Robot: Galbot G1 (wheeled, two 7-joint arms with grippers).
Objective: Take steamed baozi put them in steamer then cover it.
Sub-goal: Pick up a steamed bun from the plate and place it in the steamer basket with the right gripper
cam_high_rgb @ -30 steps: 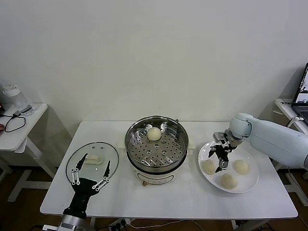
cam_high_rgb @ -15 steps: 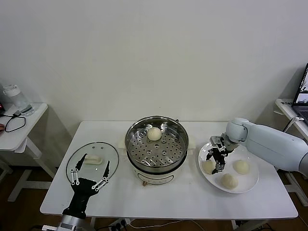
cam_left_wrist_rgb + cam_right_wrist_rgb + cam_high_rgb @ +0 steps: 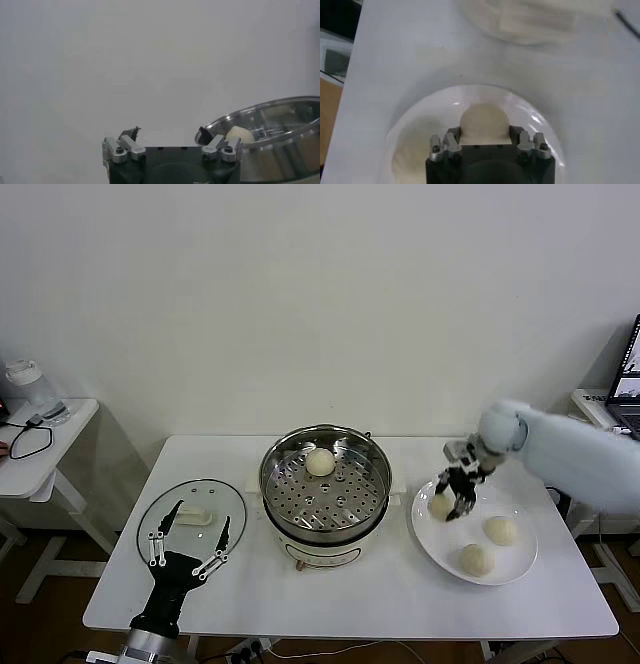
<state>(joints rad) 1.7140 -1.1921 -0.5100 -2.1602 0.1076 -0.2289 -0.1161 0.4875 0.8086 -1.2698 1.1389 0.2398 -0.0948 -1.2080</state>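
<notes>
My right gripper should release the baozi, now held just above the white plate, on the steamer tray [image 3: 293,494], by the rim that faces the glass cover.
My right gripper [image 3: 453,492] is shut on a cream-white baozi [image 3: 441,506], holding it just above the left side of the white plate [image 3: 468,531]. In the right wrist view that baozi [image 3: 484,120] sits between the fingers of the right gripper [image 3: 484,131]. Two more baozi [image 3: 501,530] [image 3: 476,559] lie on the plate. The steamer [image 3: 325,484], at the table's centre, has one baozi [image 3: 320,462] on its perforated tray. The glass cover [image 3: 215,499] lies flat at the left. My left gripper [image 3: 187,549] hovers open at the cover's near edge.
A small side table [image 3: 40,439] with a jar and cable stands off to the left. From the left wrist, the steamer rim [image 3: 270,117] shows beside the open left gripper [image 3: 167,133]. Bare tabletop lies in front of the steamer and plate.
My right gripper has closed on the plate's leftmost baozi and raised it a little. The left arm has not moved.
</notes>
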